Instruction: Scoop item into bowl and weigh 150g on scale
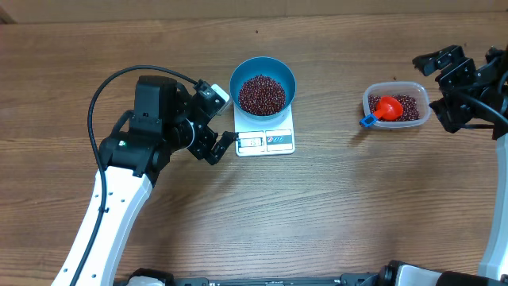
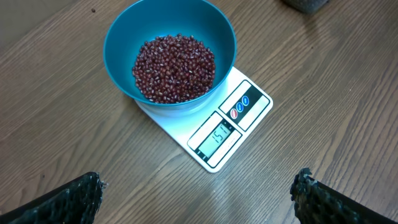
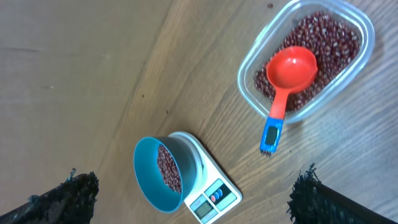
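Observation:
The robot's right gripper needs to next move to the red scoop's blue handle (image 1: 369,120) (image 3: 272,133), which sticks out past the rim of the clear plastic tub, and close there.
The blue bowl (image 1: 237,77) stands on the white scale (image 1: 274,143) at the table's middle, holding a heap of maroon beans (image 1: 262,94). My left gripper (image 1: 217,121) is open just left of the scale, with nothing between its fingers. The left wrist view shows the bowl (image 2: 118,43), the beans (image 2: 174,67) and the scale (image 2: 249,102) with its display lit. My right gripper (image 1: 440,89) is open at the far right, beside the tub and holding nothing. From the right wrist I see the bowl (image 3: 144,174) on the scale (image 3: 217,193).
A clear plastic tub (image 1: 423,98) at the right holds more beans and a red scoop (image 1: 387,108) with a blue handle lying in it. The right wrist view shows the tub (image 3: 364,25) and scoop (image 3: 292,70). Bare wood surrounds everything.

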Robot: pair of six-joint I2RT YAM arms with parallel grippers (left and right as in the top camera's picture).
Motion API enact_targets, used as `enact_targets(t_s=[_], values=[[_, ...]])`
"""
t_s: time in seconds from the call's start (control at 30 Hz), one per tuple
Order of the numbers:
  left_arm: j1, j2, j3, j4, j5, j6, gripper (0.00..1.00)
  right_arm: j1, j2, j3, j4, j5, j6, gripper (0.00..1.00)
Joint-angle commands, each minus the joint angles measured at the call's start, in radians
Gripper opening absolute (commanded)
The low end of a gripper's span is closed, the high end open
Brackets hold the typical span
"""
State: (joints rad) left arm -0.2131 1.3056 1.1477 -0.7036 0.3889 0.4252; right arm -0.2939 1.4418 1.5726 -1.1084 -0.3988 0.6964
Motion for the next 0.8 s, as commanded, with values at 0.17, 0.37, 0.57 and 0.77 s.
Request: enact_targets(t_s=[0.17, 0.37, 0.57, 0.77], values=[[0.010, 0.002, 0.003, 0.000, 0.003, -0.007, 1.00, -0.003, 0.016, 0.025, 0.072, 0.035, -0.017, 0.95], [0.010, 0.002, 0.003, 0.000, 0.003, -0.006, 0.99, -0.003, 0.065, 0.023, 0.055, 0.032, 0.037, 0.92], [0.010, 0.002, 0.003, 0.001, 0.003, -0.006, 1.00, -0.003, 0.113, 0.023, 0.048, 0.028, 0.039, 0.88], [0.010, 0.002, 0.003, 0.000, 0.003, -0.006, 1.00, -0.003, 0.140, 0.005, -0.008, 0.032, 0.008, 0.84]])
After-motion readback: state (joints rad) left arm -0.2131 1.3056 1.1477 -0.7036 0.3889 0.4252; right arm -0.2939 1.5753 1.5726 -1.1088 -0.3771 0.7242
